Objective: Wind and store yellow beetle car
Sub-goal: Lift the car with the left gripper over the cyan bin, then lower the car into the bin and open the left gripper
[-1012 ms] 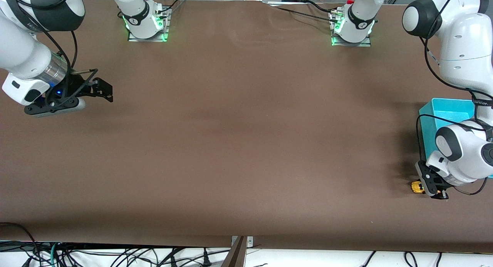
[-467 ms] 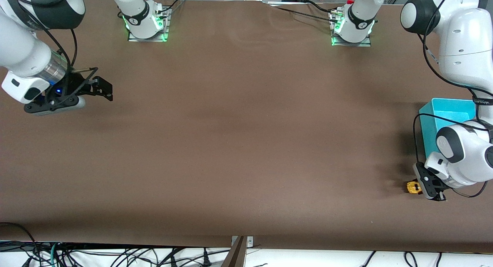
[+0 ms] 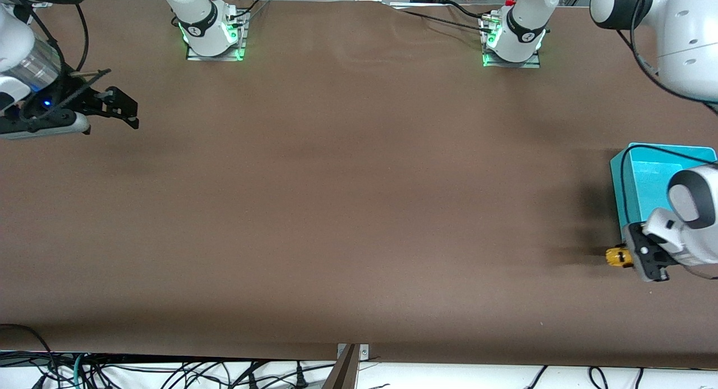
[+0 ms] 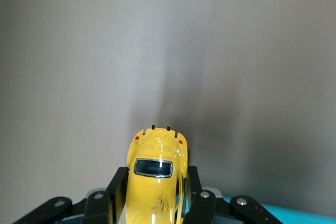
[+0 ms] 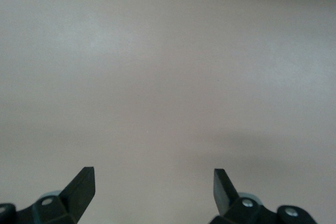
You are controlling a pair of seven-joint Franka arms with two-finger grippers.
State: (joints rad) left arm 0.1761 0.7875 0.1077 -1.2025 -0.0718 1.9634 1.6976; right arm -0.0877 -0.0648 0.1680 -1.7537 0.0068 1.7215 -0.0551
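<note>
I should release the yellow beetle car with my left gripper on the teal bin's bottom [image 3: 654, 200], near its side facing the table's middle.
The yellow beetle car [image 3: 619, 257] sits between the fingers of my left gripper [image 3: 628, 258] at the left arm's end of the table, just nearer the front camera than the teal bin [image 3: 624, 178]. In the left wrist view the car [image 4: 156, 177] shows its dark window, with a black finger pressed on each side, and my left gripper [image 4: 156, 182] is shut on it. My right gripper [image 3: 120, 105] hangs open and empty over the right arm's end of the table; in the right wrist view [image 5: 154, 179] only bare table lies between its fingers.
The teal bin stands open at the table's edge beside the left arm, partly covered by that arm's wrist. The brown table [image 3: 348, 198] stretches between the two arms. The arm bases [image 3: 213, 32] stand along the table's edge farthest from the front camera.
My left gripper has moved with the car toward the teal bin, after a small shift away from it. My right gripper has drawn back toward its end of the table's edge.
</note>
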